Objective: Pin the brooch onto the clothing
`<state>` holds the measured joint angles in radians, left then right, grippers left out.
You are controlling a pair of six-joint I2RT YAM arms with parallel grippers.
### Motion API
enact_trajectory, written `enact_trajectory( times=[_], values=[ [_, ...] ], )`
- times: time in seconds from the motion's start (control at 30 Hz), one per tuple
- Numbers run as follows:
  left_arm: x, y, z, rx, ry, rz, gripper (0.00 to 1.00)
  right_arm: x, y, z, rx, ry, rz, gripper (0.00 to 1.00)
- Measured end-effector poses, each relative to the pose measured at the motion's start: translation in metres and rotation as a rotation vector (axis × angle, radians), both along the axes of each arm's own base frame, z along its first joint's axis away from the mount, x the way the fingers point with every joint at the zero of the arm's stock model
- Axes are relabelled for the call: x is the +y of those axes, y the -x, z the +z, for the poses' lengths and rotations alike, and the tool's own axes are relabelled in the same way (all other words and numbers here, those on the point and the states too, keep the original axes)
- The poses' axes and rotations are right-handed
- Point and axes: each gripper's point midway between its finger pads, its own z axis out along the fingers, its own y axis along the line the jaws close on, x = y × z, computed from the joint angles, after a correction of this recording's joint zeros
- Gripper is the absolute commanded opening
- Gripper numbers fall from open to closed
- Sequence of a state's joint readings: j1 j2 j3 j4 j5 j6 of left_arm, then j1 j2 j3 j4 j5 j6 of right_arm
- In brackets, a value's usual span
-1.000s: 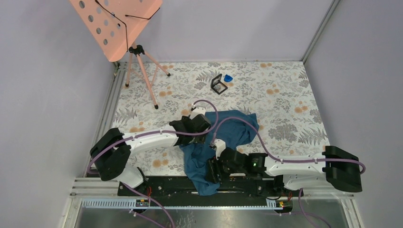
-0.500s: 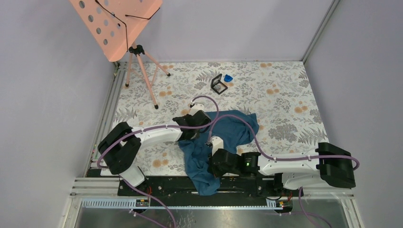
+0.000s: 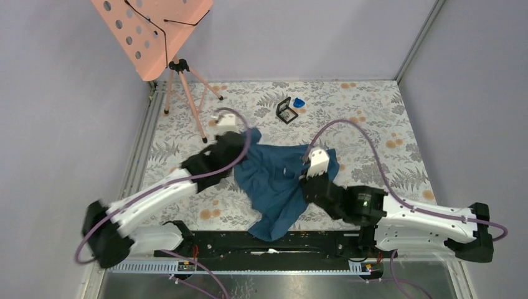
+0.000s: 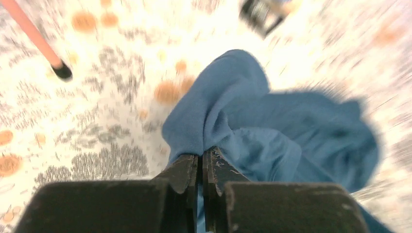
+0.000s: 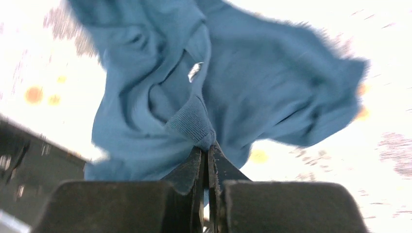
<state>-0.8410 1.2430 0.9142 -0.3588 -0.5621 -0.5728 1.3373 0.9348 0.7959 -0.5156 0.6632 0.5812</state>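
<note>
My left gripper is to let go of the clothing's corner on the flowered tablecloth [image 3: 253,117] [image 4: 182,22] between the tripod and the black square case.
The clothing [image 3: 280,187], a teal-blue T-shirt, lies crumpled and stretched between both grippers near the table's middle. My left gripper [image 3: 248,137] [image 4: 201,153] is shut on a fold of the clothing [image 4: 228,111] at its far left corner. My right gripper [image 3: 303,179] [image 5: 208,148] is shut on the ribbed neck band of the clothing [image 5: 252,77]. A small white speck [image 5: 195,71] shows on the fabric near the neck, too blurred to identify. I cannot make out the brooch.
A black square case [image 3: 286,111] and a small blue object [image 3: 299,102] sit at the back of the flowered tablecloth [image 3: 373,131]. A pink music stand [image 3: 152,31] on a tripod [image 3: 187,99] stands at the back left. The black rail [image 3: 218,240] lines the near edge.
Both grippers closed on the shirt. The left arm swung back and left, the right arm back and right, pulling the shirt up and spreading it away from the near edge.
</note>
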Motion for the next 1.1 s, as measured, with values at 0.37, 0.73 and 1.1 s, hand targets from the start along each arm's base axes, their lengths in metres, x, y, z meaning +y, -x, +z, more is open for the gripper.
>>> enact_trajectory(
  times=[0.37, 0.73, 1.1],
  values=[
    [0.076, 0.040, 0.259, -0.584, 0.422, 0.014, 0.00, -0.066, -0.070, 0.225, -0.444, -0.042, -0.142, 0.00],
    [0.111, 0.131, 0.428, -1.035, 0.507, -0.272, 0.00, -0.115, -0.008, 0.412, -0.786, -0.334, 0.116, 0.00],
    [0.110, 0.173, 0.463, -1.113, 0.548, -0.445, 0.00, -0.103, 0.028, 0.437, -0.875, -0.316, 0.378, 0.00]
  ],
)
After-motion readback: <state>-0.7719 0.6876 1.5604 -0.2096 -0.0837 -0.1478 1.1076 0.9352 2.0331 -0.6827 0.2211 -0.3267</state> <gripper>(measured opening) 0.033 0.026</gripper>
